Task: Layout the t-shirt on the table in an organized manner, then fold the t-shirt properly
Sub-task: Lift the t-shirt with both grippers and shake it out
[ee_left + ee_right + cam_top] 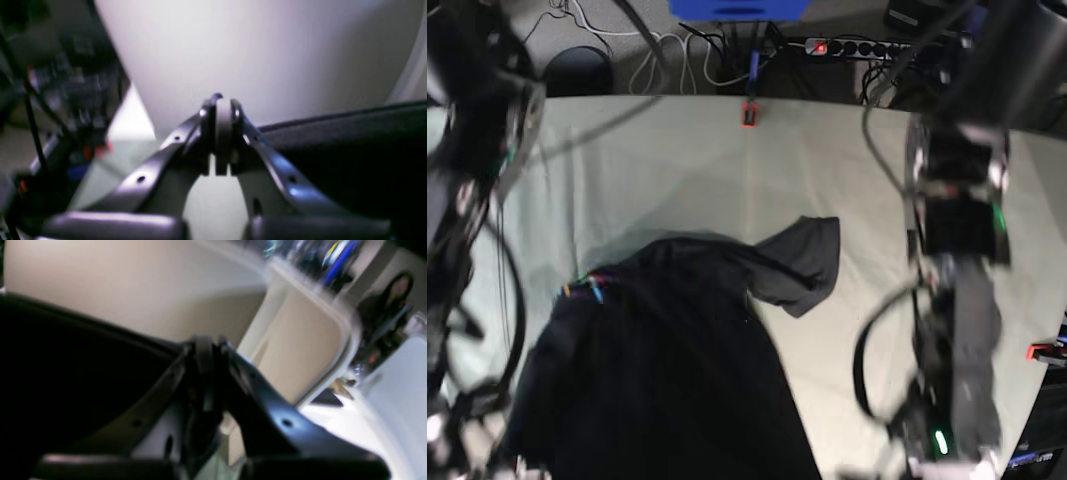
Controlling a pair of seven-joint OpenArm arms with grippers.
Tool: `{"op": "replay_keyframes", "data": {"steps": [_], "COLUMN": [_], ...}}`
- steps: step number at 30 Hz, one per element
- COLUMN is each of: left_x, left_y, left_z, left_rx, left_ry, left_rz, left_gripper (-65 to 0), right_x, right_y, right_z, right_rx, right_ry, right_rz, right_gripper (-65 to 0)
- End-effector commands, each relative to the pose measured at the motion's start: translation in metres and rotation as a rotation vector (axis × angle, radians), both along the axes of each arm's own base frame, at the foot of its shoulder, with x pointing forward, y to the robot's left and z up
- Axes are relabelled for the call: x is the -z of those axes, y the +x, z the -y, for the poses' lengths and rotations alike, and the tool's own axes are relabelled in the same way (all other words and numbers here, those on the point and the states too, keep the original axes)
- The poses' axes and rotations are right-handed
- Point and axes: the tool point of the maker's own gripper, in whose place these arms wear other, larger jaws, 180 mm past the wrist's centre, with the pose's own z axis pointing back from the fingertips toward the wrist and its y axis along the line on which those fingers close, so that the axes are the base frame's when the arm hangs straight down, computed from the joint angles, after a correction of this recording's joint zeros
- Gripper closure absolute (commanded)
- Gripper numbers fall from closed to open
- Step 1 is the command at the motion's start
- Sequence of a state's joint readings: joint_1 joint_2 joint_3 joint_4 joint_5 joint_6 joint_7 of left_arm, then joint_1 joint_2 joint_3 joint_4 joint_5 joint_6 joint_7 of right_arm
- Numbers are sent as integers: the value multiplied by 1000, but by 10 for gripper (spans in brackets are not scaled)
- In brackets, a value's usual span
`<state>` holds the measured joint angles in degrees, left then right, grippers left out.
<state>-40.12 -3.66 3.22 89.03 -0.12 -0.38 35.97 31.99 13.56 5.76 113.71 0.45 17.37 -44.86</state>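
Note:
My left gripper is going to let go of the t-shirt's corner on the bare table (951,346), in between the shirt's sleeve and the red side clamp.
The charcoal-black t-shirt (667,380) is held up between my two grippers over the pale green table (677,160). One sleeve (807,260) points right, and a bit of rainbow print (587,290) shows at its left edge. In the left wrist view my left gripper (222,133) is shut, and the t-shirt's edge (350,160) runs off to its right. In the right wrist view my right gripper (206,363) is shut, with the t-shirt (66,373) stretching left from its fingers. Both wrist views look out across the table and are blurred. The fingertips are hidden in the base view.
My left arm (957,250) stands over the table's right side and my right arm (467,200) over its left. Red clamps sit at the far edge (749,113) and the right edge (1042,351). Cables and a power strip (847,47) lie behind the table.

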Motion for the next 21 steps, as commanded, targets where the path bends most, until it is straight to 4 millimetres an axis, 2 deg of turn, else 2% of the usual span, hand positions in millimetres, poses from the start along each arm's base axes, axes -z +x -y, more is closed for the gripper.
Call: {"op": "replay_keyframes", "data": {"steps": [1,4,7,10,12,14,15,17,21], "left_x": [-45,-93,-137,-168,-177,-179,-175,-151,-95], "left_y": [-1,-2,-11,-19,-25,-34,-36,-41,-65], "left_z": [-7,-11,-34,-44,-55,-58,-59,-57,-35], "left_rx": [-20,-27,-73,-92,-116,-125,-126,-123,-69], "left_ry": [-1,3,17,29,54,65,68,74,69], "left_rz": [112,205,300,367,382,376,360,308,218], "left_gripper": [-1,-1,-1,-1,-1,-1,-1,-1,-1], "right_x": [-38,-84,-120,-140,-142,-137,-127,-102,-56], "right_y": [0,9,13,12,11,8,9,10,4], "right_z": [2,1,-2,0,0,2,3,6,22], "right_rx": [4,0,-9,-7,-7,-1,3,11,48], "right_ry": [-10,-6,-7,-2,-1,-2,-1,3,28], "right_rz": [100,179,241,279,285,283,259,210,129], "right_gripper": [0,0,0,0,0,0,0,0,0]}}
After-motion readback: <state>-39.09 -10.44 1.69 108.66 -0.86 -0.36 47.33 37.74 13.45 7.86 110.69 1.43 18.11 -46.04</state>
